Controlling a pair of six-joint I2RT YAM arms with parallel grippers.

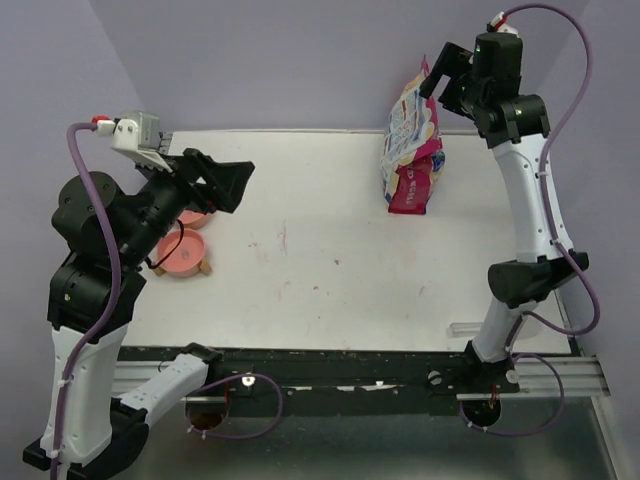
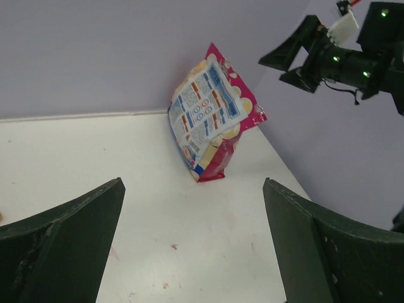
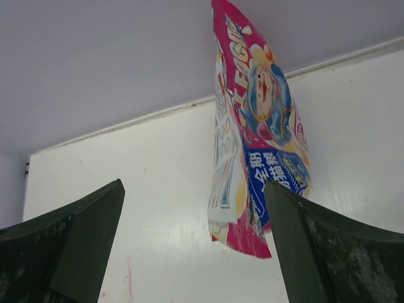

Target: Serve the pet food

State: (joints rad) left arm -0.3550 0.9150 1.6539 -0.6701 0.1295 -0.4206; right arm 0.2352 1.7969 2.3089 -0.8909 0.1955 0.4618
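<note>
My right gripper is going to close on the middle of the food bag's sloping top edge (image 1: 431,112) (image 3: 242,151), beside the blue label.
The glossy pink, white and blue food bag (image 1: 412,150) stands upright at the back right of the table; it also shows in the left wrist view (image 2: 211,113) and the right wrist view (image 3: 255,132). No loose kibble shows. My right gripper (image 1: 447,78) is open and empty, raised just above and right of the bag's top. My left gripper (image 1: 222,183) is open and empty, held above the left of the table, pointing toward the bag. Two salmon-pink bowls (image 1: 184,254) sit under the left arm.
The white table (image 1: 320,270) has faint red marks in its middle. Purple walls close the back and the sides. A clear plastic object (image 1: 470,327) lies by the right arm's base at the front edge.
</note>
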